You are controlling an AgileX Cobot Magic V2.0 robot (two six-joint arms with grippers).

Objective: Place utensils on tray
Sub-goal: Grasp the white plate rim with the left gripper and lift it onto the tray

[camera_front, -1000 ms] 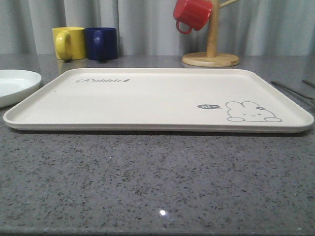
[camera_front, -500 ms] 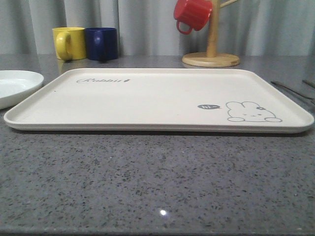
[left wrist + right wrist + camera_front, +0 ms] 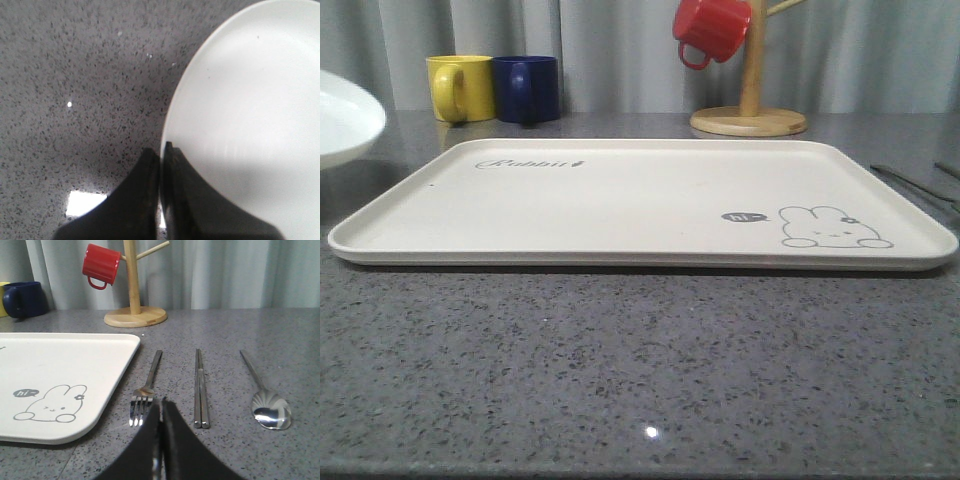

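Note:
The robot's left gripper will set the white plate down on the cream rabbit tray, over its Rabbit lettering [image 3: 548, 187]. The plate now hangs tilted beside that tray.
The round white plate [image 3: 342, 122] hangs tilted above the table at the far left, beside the cream rabbit tray [image 3: 620, 258]. My left gripper [image 3: 161, 148] is shut on the plate's [image 3: 250, 100] rim, one finger on each side of it. To the right of the tray [image 3: 60, 365] lie the fork [image 3: 146, 387], the chopsticks [image 3: 200, 390] and the spoon [image 3: 270, 410], side by side on the grey table. My right gripper [image 3: 161, 402] is shut and holds nothing, just in front of the fork's tines.
A yellow mug [image 3: 458, 87] and a blue mug [image 3: 527, 88] stand behind the tray's left end. A wooden mug tree [image 3: 748, 120] with a red mug [image 3: 710, 28] stands at the back right. The utensil handles [image 3: 910, 182] show at the right edge.
The plate has risen off the table at the left and tilted. The tray and the other utensils have not moved.

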